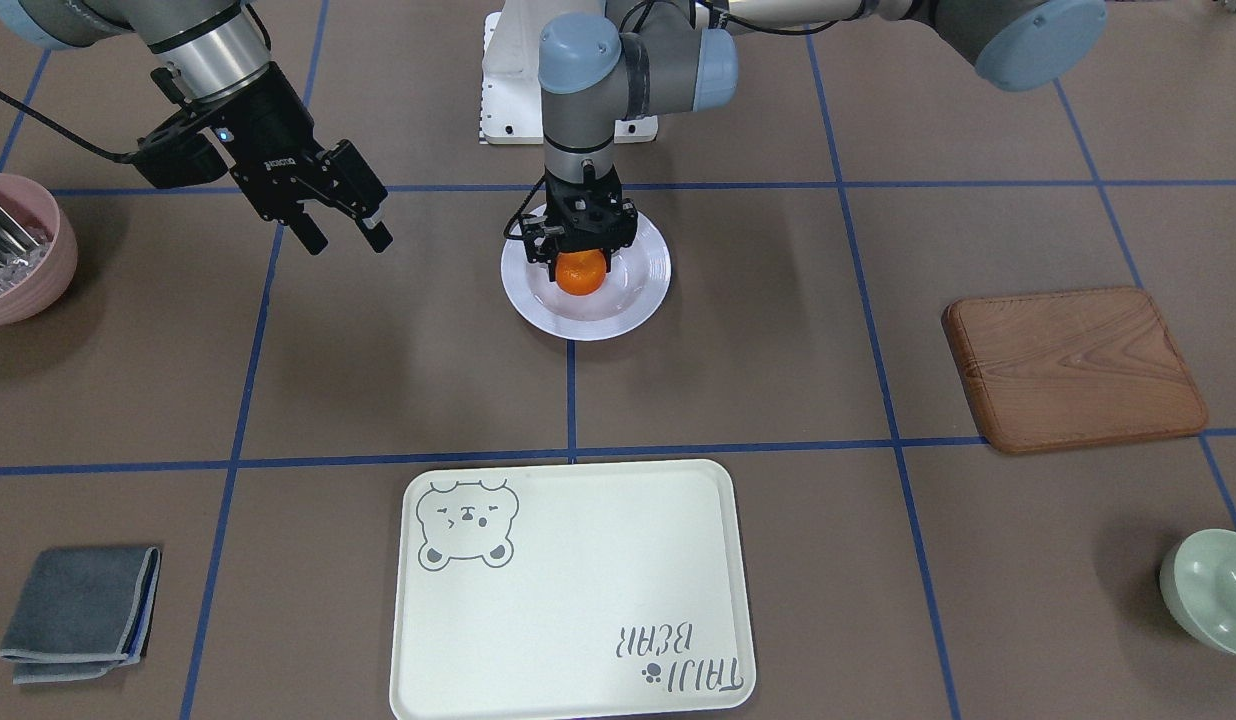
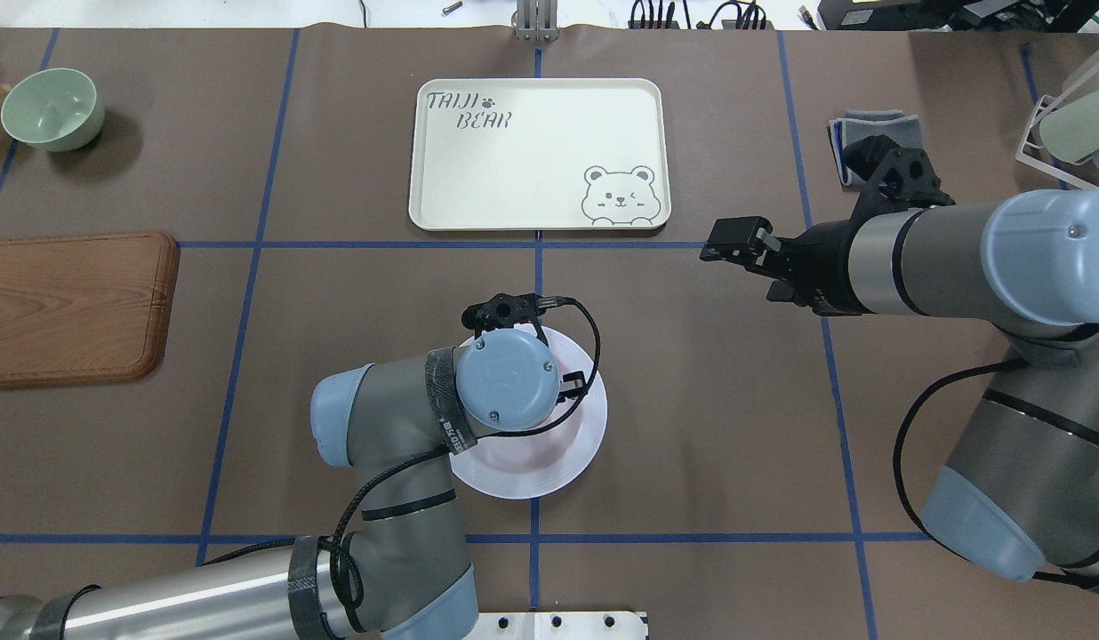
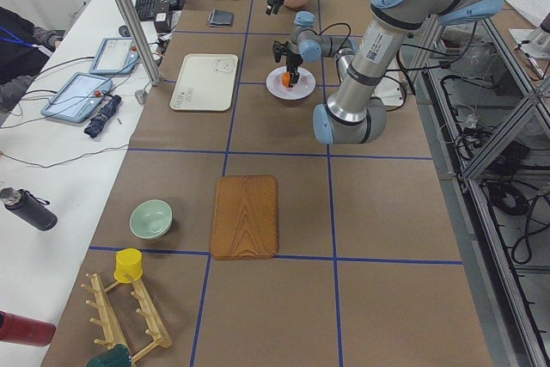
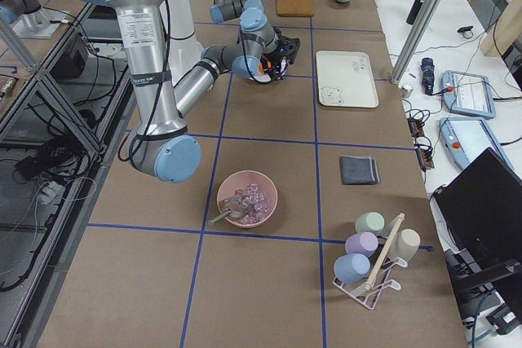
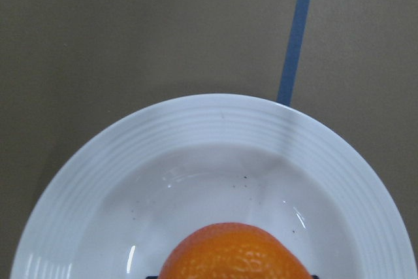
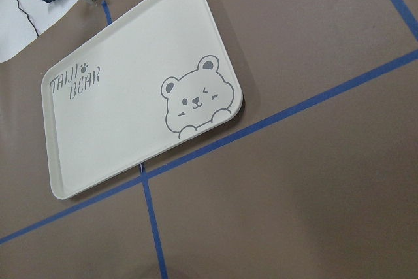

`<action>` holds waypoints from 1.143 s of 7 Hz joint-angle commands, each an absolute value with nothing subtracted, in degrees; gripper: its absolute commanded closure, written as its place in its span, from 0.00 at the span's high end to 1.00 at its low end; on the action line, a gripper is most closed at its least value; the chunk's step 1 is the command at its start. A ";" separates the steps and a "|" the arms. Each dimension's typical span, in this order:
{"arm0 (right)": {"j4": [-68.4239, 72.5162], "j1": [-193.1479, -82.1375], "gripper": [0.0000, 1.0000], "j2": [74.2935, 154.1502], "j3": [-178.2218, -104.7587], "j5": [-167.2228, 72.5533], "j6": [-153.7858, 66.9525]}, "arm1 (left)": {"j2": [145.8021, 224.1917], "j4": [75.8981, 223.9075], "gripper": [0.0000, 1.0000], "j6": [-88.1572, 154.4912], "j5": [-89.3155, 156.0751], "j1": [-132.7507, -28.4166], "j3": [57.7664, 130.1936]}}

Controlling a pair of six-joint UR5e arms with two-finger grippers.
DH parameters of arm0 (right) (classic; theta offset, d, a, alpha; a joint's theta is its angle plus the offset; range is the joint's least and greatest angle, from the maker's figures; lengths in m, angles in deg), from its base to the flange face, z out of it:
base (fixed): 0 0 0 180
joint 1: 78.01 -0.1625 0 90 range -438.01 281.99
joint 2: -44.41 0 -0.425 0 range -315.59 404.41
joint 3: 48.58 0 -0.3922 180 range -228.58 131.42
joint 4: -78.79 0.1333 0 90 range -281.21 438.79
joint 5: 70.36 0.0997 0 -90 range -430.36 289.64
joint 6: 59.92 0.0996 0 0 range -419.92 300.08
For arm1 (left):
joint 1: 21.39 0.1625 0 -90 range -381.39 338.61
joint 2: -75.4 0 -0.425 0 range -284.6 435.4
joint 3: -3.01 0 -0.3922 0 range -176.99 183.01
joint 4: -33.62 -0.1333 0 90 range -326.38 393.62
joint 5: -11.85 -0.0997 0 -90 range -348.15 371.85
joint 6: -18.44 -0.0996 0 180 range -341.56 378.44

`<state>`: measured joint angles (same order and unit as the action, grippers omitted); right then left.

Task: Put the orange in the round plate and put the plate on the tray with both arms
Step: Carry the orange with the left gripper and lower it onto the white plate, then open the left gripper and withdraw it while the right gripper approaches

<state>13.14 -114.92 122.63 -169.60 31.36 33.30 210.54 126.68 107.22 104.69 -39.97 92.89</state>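
The robot's right gripper should next grip the rim (image 1: 515,241) of the white round plate, on the near side toward the pink bowl.
The orange (image 1: 581,276) hangs low over the sunken centre of the white round plate (image 1: 639,301), and my left gripper (image 1: 581,264) comes straight down and is shut on it. In the left wrist view the orange (image 5: 235,253) fills the bottom edge above the plate (image 5: 215,123). From overhead, my left wrist hides the orange and much of the plate (image 2: 514,481). The cream tray (image 1: 578,591) with the bear drawing lies beyond the plate, nothing on it. My right gripper (image 1: 348,243) hovers open with nothing between its fingers, off to the plate's side, the tray (image 6: 130,116) in its wrist view.
A brown wooden board (image 1: 1073,371) and a pale green bowl (image 1: 1213,591) lie on my left side. On my right are a pink bowl (image 1: 18,251) with ice and a utensil, a folded grey cloth (image 1: 78,611), and a cup rack (image 4: 375,259).
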 commanded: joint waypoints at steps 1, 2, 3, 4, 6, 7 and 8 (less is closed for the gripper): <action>13.67 -113.79 1.00 122.55 -169.70 31.25 33.33 | 210.40 126.79 0.98 104.85 104.48 -40.11 94.49; 14.28 -112.48 1.00 122.64 -169.70 30.03 33.51 | 209.79 126.09 0.98 101.18 105.01 -41.41 99.20; 16.20 -109.59 1.00 122.72 -169.70 26.10 35.69 | 205.96 124.00 0.98 96.79 106.05 -44.30 105.34; 16.91 -105.91 1.00 122.64 -169.70 21.45 39.45 | 201.31 121.28 0.98 89.26 113.20 -51.64 110.19; 17.00 -95.03 0.99 122.55 -169.70 5.30 46.92 | 192.77 120.28 0.98 77.66 119.86 -63.88 110.77; 17.01 -89.67 0.98 122.37 -169.61 -2.34 53.57 | 189.60 120.20 0.98 69.84 121.08 -69.15 110.50; 17.09 -86.05 0.98 122.29 -169.43 -7.12 59.73 | 187.40 120.11 0.98 59.41 126.66 -75.03 109.02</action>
<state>17.00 -91.33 122.42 -169.60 0.15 52.29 190.68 120.28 70.84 121.62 -68.00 110.17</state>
